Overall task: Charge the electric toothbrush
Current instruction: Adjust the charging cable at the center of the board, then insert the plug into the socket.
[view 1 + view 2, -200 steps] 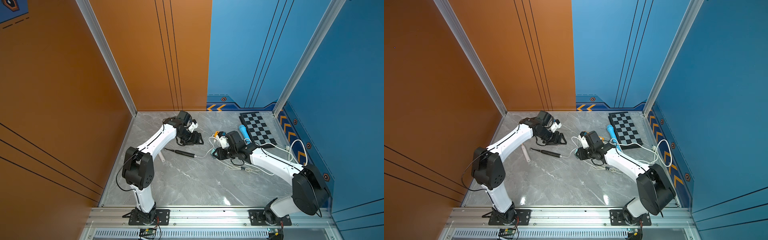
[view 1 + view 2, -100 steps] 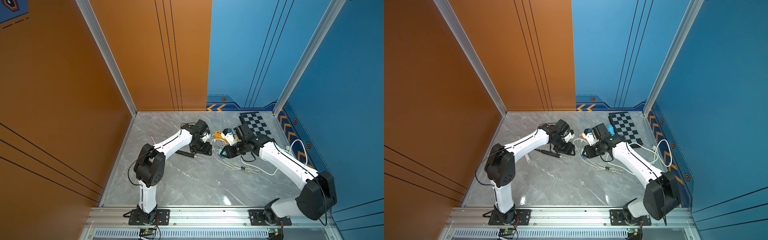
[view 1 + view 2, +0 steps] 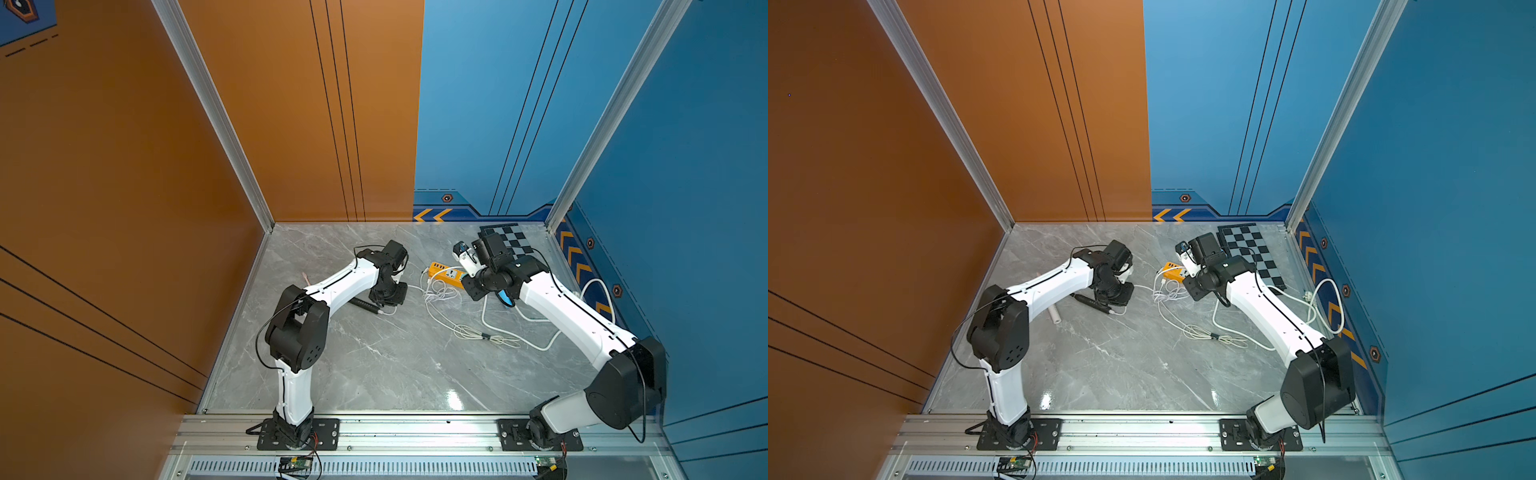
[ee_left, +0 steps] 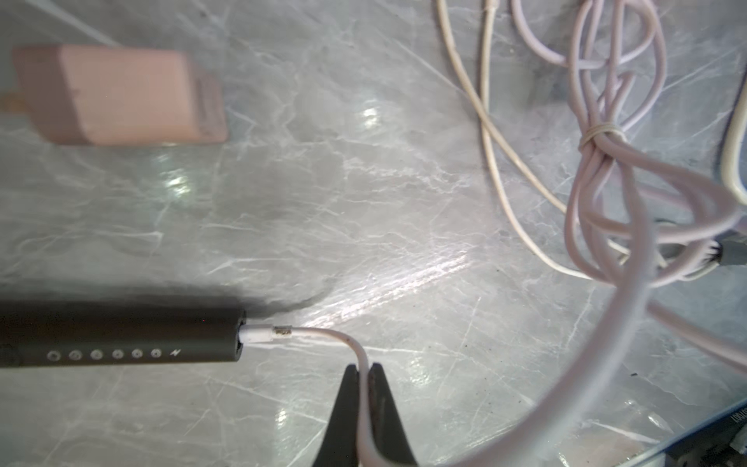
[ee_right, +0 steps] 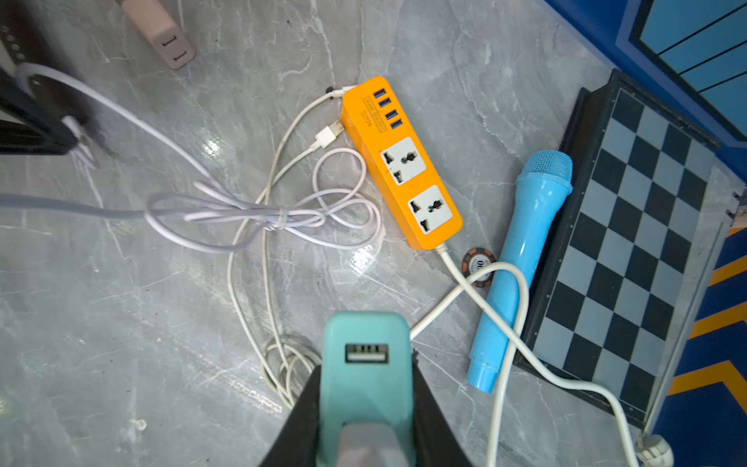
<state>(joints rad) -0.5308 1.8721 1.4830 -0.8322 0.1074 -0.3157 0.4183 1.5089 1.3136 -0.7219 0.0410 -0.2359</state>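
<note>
Next, I release the white charging cable from my left gripper on the marble [image 3: 373, 309] [image 4: 203, 340] by the plugged end of the black electric toothbrush.
The black electric toothbrush [image 4: 121, 337] lies flat on the marble table, and a top view shows it beside my left arm [image 3: 365, 305]. A white charging cable [image 4: 323, 333] is plugged into its end. My left gripper [image 4: 364, 368] is shut on that cable a short way from the plug. Another cable's free USB plug [image 5: 327, 135] lies beside the orange power strip [image 5: 400, 161]. My right gripper [image 5: 367, 366] is shut on a teal USB adapter [image 5: 364, 331], held above the table near the strip, its port facing outward.
A pink adapter [image 4: 121, 95] lies behind the toothbrush. A blue toy microphone [image 5: 521, 258], a poker chip [image 5: 479, 263] and a chessboard [image 5: 646, 242] sit right of the strip. Bundled white cables [image 5: 279, 218] sprawl mid-table. A white tube [image 3: 1054, 313] lies by the left arm.
My left gripper has come down to the toothbrush's cable and shut on it. The right arm has lifted and swung back with the teal adapter.
</note>
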